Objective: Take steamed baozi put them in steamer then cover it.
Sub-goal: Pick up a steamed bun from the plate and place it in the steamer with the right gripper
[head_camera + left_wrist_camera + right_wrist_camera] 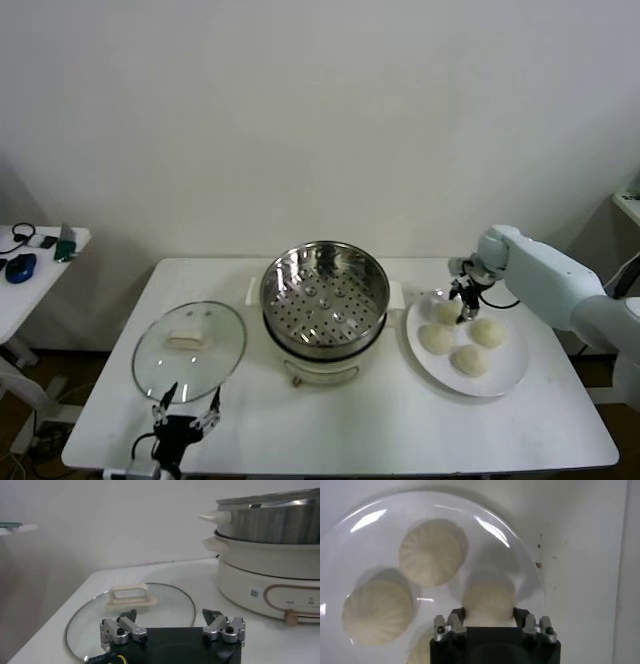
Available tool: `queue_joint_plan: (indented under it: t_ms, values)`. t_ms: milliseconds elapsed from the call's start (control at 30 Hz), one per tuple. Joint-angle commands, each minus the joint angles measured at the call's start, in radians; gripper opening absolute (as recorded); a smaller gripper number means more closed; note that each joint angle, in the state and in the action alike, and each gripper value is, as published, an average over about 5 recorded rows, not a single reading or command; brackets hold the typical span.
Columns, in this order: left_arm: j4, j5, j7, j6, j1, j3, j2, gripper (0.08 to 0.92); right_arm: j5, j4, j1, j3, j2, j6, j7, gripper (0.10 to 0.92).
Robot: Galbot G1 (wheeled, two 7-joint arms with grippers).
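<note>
My right gripper needs to let go of the baozi on the steel steamer's bottom near the steamer's rim (327, 278) closest to the wall.
Four cream-white baozi lie on a white plate (510, 375) at the right. My right gripper (463, 303) is down on the one nearest the steamer (445, 312). In the right wrist view that baozi (488, 597) fills the gap between the fingers (457, 616) and still rests on the plate (350, 545). Three more baozi (433, 551) (377, 611) lie beside it. The steel steamer (325, 295) stands empty at the table's centre. The glass cover (190, 345) lies flat to its left. My left gripper (186, 418) hangs open near the cover's front edge (165, 605).
A small side table (30, 262) with a mouse and headphones stands at the far left. The steamer's white base (265, 575) rises close to the left gripper's side. The wall is just behind the table.
</note>
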Motion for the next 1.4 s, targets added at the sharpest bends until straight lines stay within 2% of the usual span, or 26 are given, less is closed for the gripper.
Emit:
queue_joint_plan:
  t_ms: [33, 233, 433, 567, 700, 833, 1000, 1400]
  values:
    - [-0.004, 0.001, -0.001, -0.002, 0.004, -0.001, -0.001, 0.823, 0.102, 0.12, 0.2, -0.114, -0.036, 0.038, -0.018, 0.645]
    - [-0.012, 0.005, -0.001, -0.006, 0.006, -0.001, 0.0, 0.823, 0.197, 0.323, 0.541, -0.321, -0.05, 0.15, -0.043, 0.645]
    - [-0.018, 0.009, -0.002, -0.01, 0.005, 0.001, 0.003, 0.823, 0.262, 0.538, 0.779, -0.418, 0.032, 0.307, -0.045, 0.645]
    - [-0.02, 0.009, -0.004, -0.011, 0.0, -0.004, 0.005, 0.823, 0.231, 0.635, 0.805, -0.42, 0.115, 0.403, -0.033, 0.645]
    - [-0.022, 0.005, -0.004, -0.011, -0.007, -0.007, 0.004, 0.823, 0.136, 0.677, 0.738, -0.417, 0.181, 0.504, -0.016, 0.645]
    - [-0.023, 0.006, -0.005, -0.012, -0.009, 0.0, 0.003, 0.823, -0.011, 0.627, 0.613, -0.391, 0.212, 0.583, -0.002, 0.645]
    - [-0.023, 0.008, -0.006, -0.012, -0.01, 0.003, 0.001, 0.823, -0.197, 0.467, 0.438, -0.315, 0.259, 0.664, 0.027, 0.645]
    - [-0.008, 0.008, -0.008, -0.014, -0.022, 0.005, 0.008, 0.823, -0.349, 0.264, 0.259, -0.195, 0.364, 0.687, 0.129, 0.645]
